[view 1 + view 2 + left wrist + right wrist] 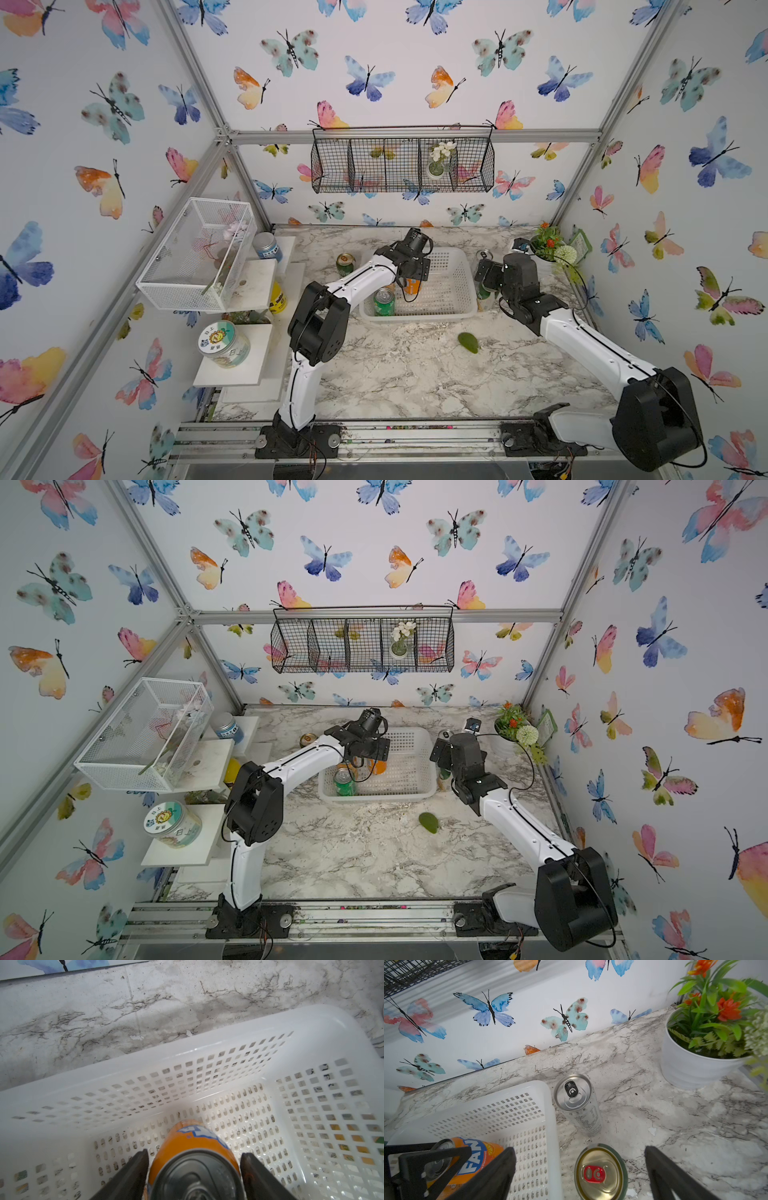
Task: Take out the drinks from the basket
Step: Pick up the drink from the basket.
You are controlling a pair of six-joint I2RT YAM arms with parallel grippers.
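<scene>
My left fingers sit high at the orange can's top rim; I should open, reach deeper, close around the can's body (192, 1138), then lift it out.
The white basket (451, 305) stands at the back middle of the marble table. In it, my left gripper (194, 1159) is shut on an upright orange can (193, 1147), one finger against each side. A bright green can (384, 302) stands in the basket's near left corner. A dark green, gold-topped can (345, 264) sits on the table left of the basket. On the right side stand a slim silver can (579, 1105) and another gold-topped can (600, 1174). My right gripper (579, 1150) hangs open above that can, its fingers well apart from it.
A green avocado-like fruit (468, 343) lies on the table in front of the basket. A potted plant (695, 1064) fills the back right corner. On the left are white shelves with a mesh box (195, 253), a blue-lidded jar (267, 246) and a labelled jar (223, 344).
</scene>
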